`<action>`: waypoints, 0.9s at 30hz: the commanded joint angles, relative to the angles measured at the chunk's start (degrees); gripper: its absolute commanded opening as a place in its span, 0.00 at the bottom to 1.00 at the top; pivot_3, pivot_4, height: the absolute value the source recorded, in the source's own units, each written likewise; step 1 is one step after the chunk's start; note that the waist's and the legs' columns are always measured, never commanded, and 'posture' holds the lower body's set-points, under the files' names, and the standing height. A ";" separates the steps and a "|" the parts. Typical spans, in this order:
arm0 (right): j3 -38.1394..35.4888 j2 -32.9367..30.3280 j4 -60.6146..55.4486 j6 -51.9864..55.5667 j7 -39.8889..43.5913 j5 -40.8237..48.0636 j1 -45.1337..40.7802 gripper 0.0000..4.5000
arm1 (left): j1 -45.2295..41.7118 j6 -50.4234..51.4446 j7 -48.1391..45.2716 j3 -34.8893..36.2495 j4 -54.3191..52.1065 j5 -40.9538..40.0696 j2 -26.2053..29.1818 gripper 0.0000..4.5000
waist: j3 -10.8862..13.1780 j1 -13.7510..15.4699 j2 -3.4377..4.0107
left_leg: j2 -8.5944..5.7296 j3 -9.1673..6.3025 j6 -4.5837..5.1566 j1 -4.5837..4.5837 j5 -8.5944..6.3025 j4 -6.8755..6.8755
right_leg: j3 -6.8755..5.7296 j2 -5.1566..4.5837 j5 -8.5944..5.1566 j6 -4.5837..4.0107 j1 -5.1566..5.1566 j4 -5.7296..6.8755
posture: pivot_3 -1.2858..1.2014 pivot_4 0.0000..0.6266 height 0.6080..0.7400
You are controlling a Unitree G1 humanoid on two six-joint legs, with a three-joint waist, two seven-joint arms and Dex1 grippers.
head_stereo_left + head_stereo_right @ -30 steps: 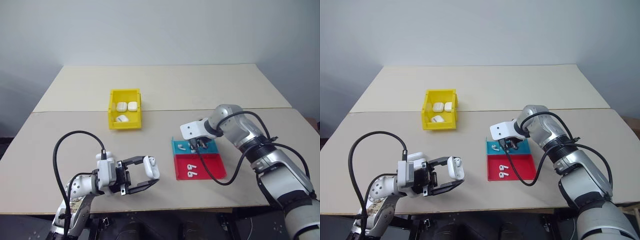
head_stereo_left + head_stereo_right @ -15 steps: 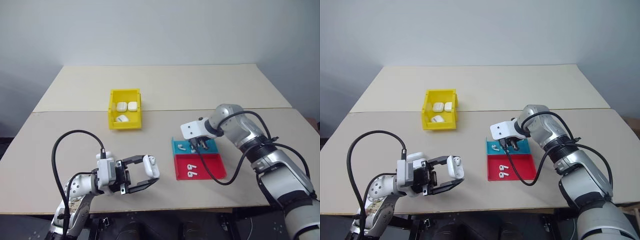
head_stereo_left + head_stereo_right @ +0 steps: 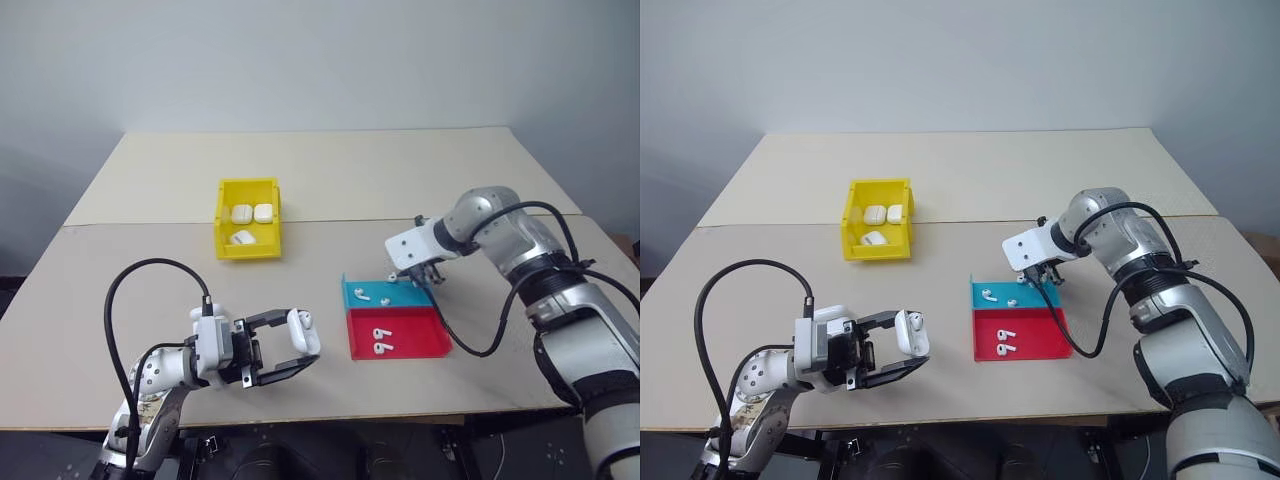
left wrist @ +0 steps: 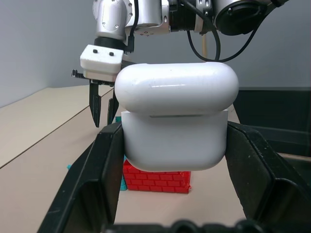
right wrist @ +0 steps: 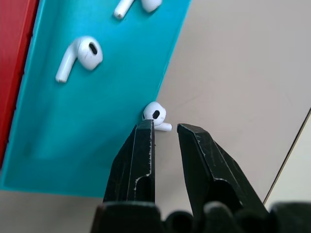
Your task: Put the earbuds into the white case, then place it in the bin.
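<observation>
My right gripper will open wide, turn, and grip the head [image 5: 154, 112], because the earbud's stem points across its narrow gap and the earbud's head is against the cyan tray's edge.
My left gripper [image 3: 300, 338] is shut on a white case [image 4: 175, 121], held level above the table's near left part. My right gripper [image 3: 424, 276] hangs pointing down just past the far right corner of the cyan tray [image 3: 400, 294]. Its fingers stand a little apart with nothing between them. One earbud [image 5: 156, 115] lies against that tray's outer edge, just beyond the fingertips. Two more earbuds [image 3: 362, 295] lie in the cyan tray, and a pair [image 3: 381, 347] lies in the red tray [image 3: 420, 335]. The yellow bin [image 3: 222, 215] stands far left of centre.
Three white cases [image 3: 243, 212] lie inside the bin. The cyan tray sits right behind the red tray, right of centre. A seam [image 3: 150, 224] runs across the table beneath the bin. A black cable [image 3: 115, 300] loops over my left arm.
My right gripper has risen and swung right, from over the cyan tray to beyond its far right corner. The left gripper and its case have not moved.
</observation>
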 commanded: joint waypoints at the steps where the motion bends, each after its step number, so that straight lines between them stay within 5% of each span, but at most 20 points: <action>1: 0.58 -0.74 4.00 -11.80 -1.91 -1.50 -2.74 0.24 | 0.05 -0.65 0.46 0.16 -1.74 -0.45 0.03 0.62 | 0.00 0.00 0.00 | 0.00 0.00 0.00 0.00 0.00 0.00 | 0.00 0.00 0.00 0.00 0.01 -0.01 | 0.52 0.24 1.00; 16: 6.92 2.09 16.45 -35.77 -2.37 -8.45 -12.20 0.24 | 0.22 -0.95 0.88 -0.34 -1.75 -0.05 -0.19 0.62 | 0.01 -0.17 0.05 | 0.01 0.03 -0.14 0.07 0.08 -0.02 | 0.05 0.00 -0.02 -0.03 0.01 0.06 | 0.52 0.24 1.00; 27: 10.71 5.84 24.39 -40.96 -10.29 -15.77 -17.45 0.24 | 0.77 -1.00 1.78 -0.39 -2.31 0.38 -0.32 0.62 | 0.02 -0.22 0.12 | 0.02 0.05 -0.46 0.08 0.27 -0.03 | 0.07 0.00 -0.04 -0.07 -0.02 0.10 | 0.52 0.24 1.00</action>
